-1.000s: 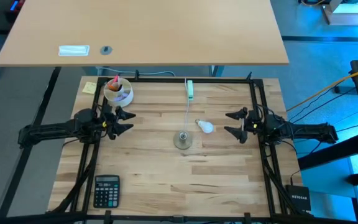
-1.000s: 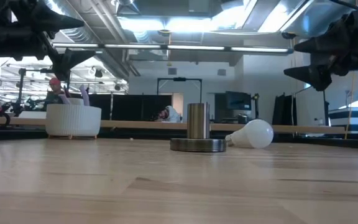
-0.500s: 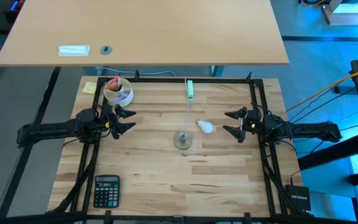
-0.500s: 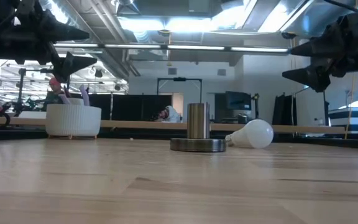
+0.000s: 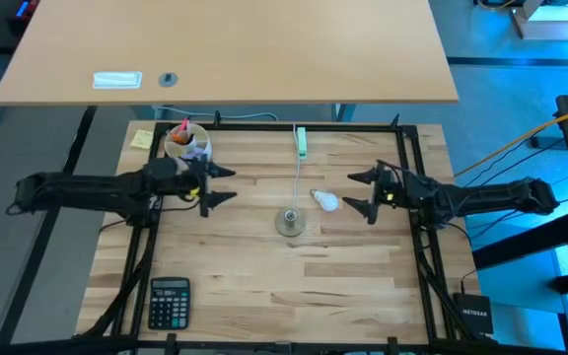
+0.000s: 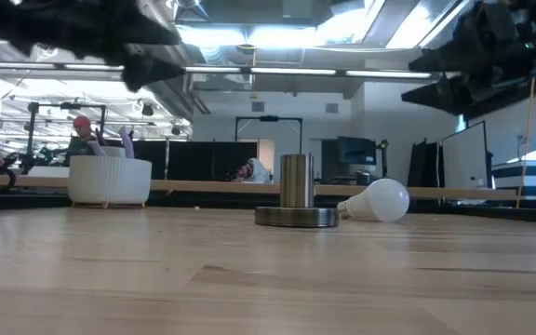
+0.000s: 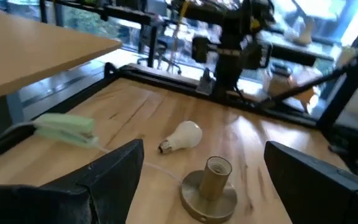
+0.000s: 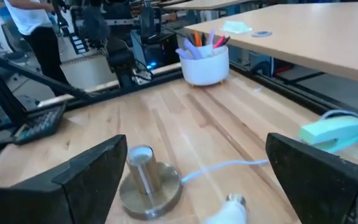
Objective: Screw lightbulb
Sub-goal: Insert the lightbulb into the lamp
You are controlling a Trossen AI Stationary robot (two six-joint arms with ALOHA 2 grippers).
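Observation:
Next, I close my right gripper on the wide round part [image 5: 329,203] of the white lightbulb, because its metal screw end should stay free for the socket.
The white lightbulb [image 5: 325,201] lies on its side on the wooden table, just right of the round grey socket [image 5: 290,222]; it also shows in the low view [image 6: 377,200] and the left wrist view [image 7: 182,135]. The socket [image 7: 210,185] stands upright on its disc, and a thin white cord runs from it toward the far edge. My left gripper [image 5: 223,185] hovers open to the left of the socket, pointing at it. My right gripper [image 5: 353,193] hovers open just right of the bulb, above the table. Neither gripper has anything between its fingers.
A white cup of pens [image 5: 186,144] stands at the far left, close behind my left arm. A pale green block [image 5: 302,143] lies on the cord near the far edge. A calculator [image 5: 170,301] sits at the near left. Bare wood lies in front of the socket.
Both grippers have risen and moved in toward the table's middle. The left went toward the right edge and the socket, rolling a little; the right went toward the left edge and the bulb. Both stay open. Bulb and socket have not moved.

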